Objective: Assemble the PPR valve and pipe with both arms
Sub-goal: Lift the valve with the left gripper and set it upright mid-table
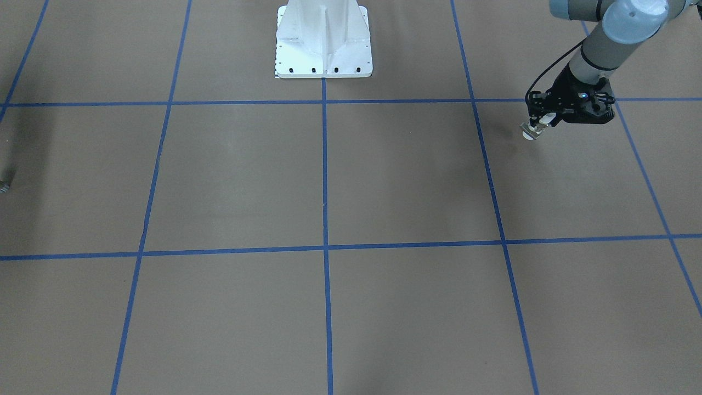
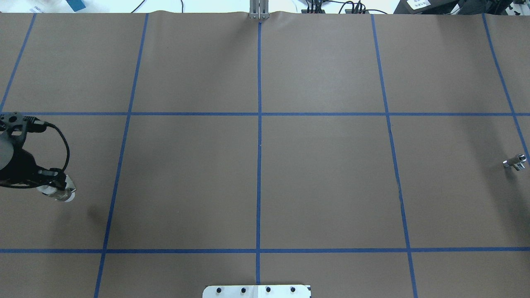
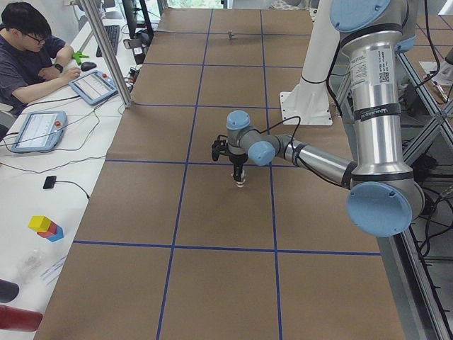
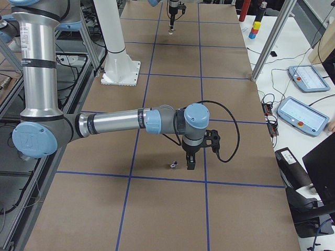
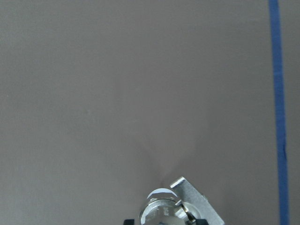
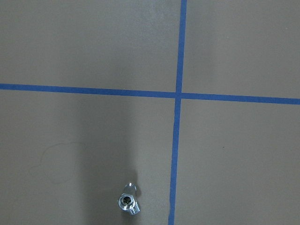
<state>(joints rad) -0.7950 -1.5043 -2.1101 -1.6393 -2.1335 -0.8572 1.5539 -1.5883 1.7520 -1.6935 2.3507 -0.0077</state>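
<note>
Next, the left gripper releases the PPR valve on the blue tape line [image 1: 321, 197] that runs out from the white pedestal. The valve is held just above the brown table.
My left gripper [image 1: 540, 122] is shut on the PPR valve [image 1: 531, 131] and holds it just above the brown table at my left end. It also shows in the overhead view [image 2: 58, 188]. The left wrist view shows the valve's white round end [image 5: 161, 208] and its flat lever [image 5: 197, 199]. The pipe [image 2: 514, 162], a short shiny silvery stub, lies on the table at my far right, also in the right wrist view [image 6: 129, 204]. My right gripper [image 4: 190, 166] points down close beside the pipe [image 4: 172, 165]. I cannot tell whether it is open or shut.
The white metal pedestal [image 1: 323, 44] stands at the table's robot-side middle. Blue tape lines [image 2: 259, 145] divide the brown table into squares. An operator [image 3: 28, 49] sits beside the table with tablets [image 3: 35, 131] and coloured blocks [image 3: 46, 227].
</note>
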